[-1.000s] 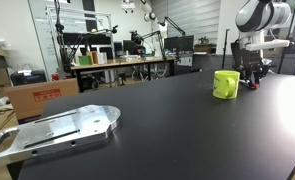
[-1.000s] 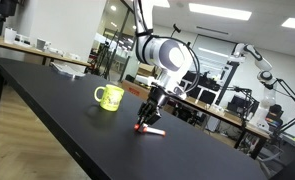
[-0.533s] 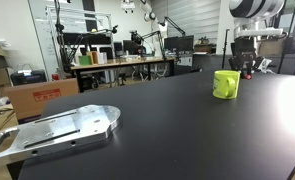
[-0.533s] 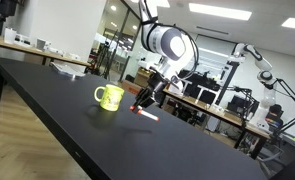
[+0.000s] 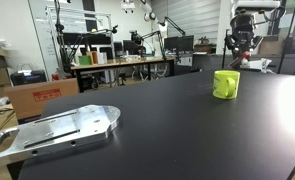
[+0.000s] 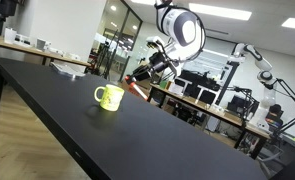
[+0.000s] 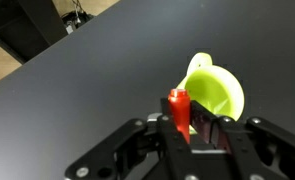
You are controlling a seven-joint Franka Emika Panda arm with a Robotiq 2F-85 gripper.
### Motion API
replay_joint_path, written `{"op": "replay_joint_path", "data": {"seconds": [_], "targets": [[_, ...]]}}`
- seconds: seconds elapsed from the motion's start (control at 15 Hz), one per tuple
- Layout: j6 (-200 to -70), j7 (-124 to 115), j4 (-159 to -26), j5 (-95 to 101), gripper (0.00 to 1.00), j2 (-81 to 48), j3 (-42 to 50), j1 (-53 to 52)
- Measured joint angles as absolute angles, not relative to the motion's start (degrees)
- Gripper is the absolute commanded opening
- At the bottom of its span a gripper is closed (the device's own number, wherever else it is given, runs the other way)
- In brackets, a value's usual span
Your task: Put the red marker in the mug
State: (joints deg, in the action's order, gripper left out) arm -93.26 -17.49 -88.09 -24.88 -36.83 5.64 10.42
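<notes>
Next, my gripper will move the red marker, which is held off to the side of the mug now, over to the yellow-green mug [image 5: 230, 75] [image 7: 217, 92] and release it upright inside the open rim.
The red marker [image 7: 178, 110] stands clamped between my gripper [image 7: 185, 128] fingers in the wrist view, its red end pointing at the camera. The yellow-green mug [image 7: 216, 92] lies just beyond it, its opening visible. In an exterior view the mug [image 6: 110, 96] stands on the black table, and my gripper [image 6: 146, 74] hangs well above and to the right of it with the marker [image 6: 137, 88] sticking out below. In an exterior view the gripper [image 5: 238, 52] hovers above and slightly behind the mug [image 5: 226, 84].
The black table [image 5: 157, 120] is large and dark. A flat metal plate [image 5: 57, 130] lies near its front left corner. Workbenches and other robot arms [image 6: 252, 60] stand in the background beyond the table edge.
The gripper has risen off the table with the red marker in it and moved up and toward the mug. The mug has not moved.
</notes>
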Motion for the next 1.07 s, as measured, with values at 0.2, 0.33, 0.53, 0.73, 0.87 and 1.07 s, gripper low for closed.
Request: {"op": "replay_joint_path", "data": {"seconds": [0.2,0.33,0.53,0.73,0.87,1.07], "targets": [[-83.0,-18.5,-84.0,-29.3,0.06,-38.4,5.0,11.3],[-78.2,-19.6,-81.6,-32.3,0.06,-40.0,4.9,11.8],[-71.9,-21.3,-77.2,-36.3,0.06,-43.5,4.9,13.0],[-67.3,-23.3,-74.3,-40.3,0.06,-46.9,5.0,13.9],[-65.1,-24.5,-73.2,-42.8,0.06,-48.9,5.0,14.0],[-64.0,-24.9,-72.6,-45.6,0.06,-50.9,4.9,13.8]]}}
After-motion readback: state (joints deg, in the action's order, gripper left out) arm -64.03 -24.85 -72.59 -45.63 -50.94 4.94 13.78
